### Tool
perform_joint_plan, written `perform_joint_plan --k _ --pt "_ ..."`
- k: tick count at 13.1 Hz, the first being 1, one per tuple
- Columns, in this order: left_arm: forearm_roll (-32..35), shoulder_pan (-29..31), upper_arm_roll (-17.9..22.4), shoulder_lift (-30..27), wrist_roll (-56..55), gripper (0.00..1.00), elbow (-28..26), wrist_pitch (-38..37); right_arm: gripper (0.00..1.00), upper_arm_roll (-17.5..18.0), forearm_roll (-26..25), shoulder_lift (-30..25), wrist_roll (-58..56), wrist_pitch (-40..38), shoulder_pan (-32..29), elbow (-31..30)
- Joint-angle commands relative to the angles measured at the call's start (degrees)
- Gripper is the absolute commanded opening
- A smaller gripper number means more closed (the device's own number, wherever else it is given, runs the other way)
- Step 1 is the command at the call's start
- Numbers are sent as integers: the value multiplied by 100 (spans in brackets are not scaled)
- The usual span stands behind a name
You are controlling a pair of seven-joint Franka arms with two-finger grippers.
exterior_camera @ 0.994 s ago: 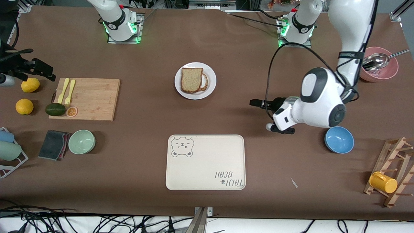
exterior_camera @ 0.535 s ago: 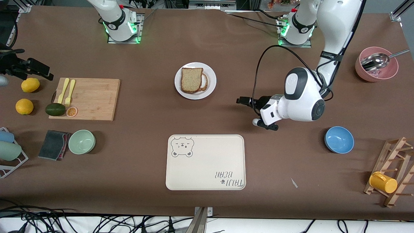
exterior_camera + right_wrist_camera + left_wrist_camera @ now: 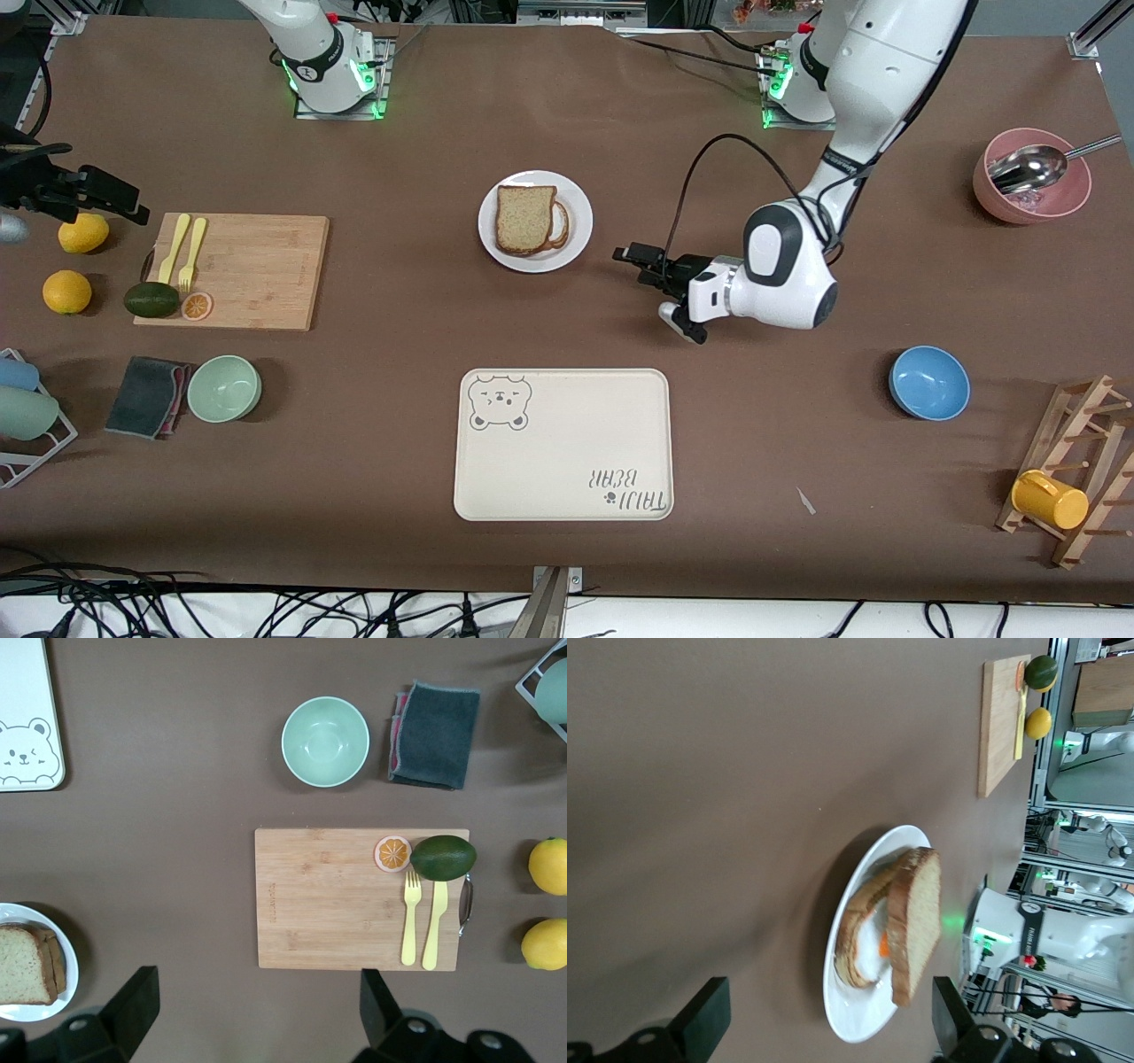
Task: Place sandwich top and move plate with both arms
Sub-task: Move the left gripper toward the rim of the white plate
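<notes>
The plate's rim (image 3: 591,227) (image 3: 852,1040) on the side toward the blue bowl should be gripped next by my left gripper, which will go there and close, leaving the sandwich top alone.
The plate (image 3: 578,232) sits mid-table, farther from the front camera than the bear tray. The pale speckled sandwich top (image 3: 524,218) lies on a darker slice with white and orange filling. In the left wrist view, the sandwich top (image 3: 914,920) leans on the filling on the plate (image 3: 859,1019). My left gripper (image 3: 631,259) is open and empty, low over the table beside the plate, toward the left arm's end. Its fingers (image 3: 704,1014) frame the plate's rim from a short way off. My right gripper (image 3: 120,197) is open and empty, high over the right arm's end by the cutting board (image 3: 359,899).
The cream bear tray (image 3: 563,443) lies nearer the camera than the plate. The cutting board (image 3: 257,270) holds a yellow fork, a yellow knife, an avocado and an orange slice. Two lemons, a green bowl (image 3: 224,388) and a cloth lie near it. A blue bowl (image 3: 928,382), a pink bowl (image 3: 1032,190) and a mug rack stand at the left arm's end.
My left arm has swung from beside the blue bowl toward the plate, bringing its open gripper close to the rim. The right gripper barely shifted.
</notes>
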Motion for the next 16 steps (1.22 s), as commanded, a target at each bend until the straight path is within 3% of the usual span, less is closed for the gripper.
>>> perform_joint_plan --k 1,6,9,16 --pt "-445 -231 17 262 586 100 69 170 100 28 -22 47 71 63 -45 129" --pt "-534 -275 -149 429 729 99 25 91 100 63 -13 38 71 116 -28 129" --pt "-761 -249 -308 430 729 85 8 91 100 63 -4 47 71 125 -28 129" --pt "-789 -284 -335 474 738 88 -27 91 100 63 -4 38 71 178 -28 129"
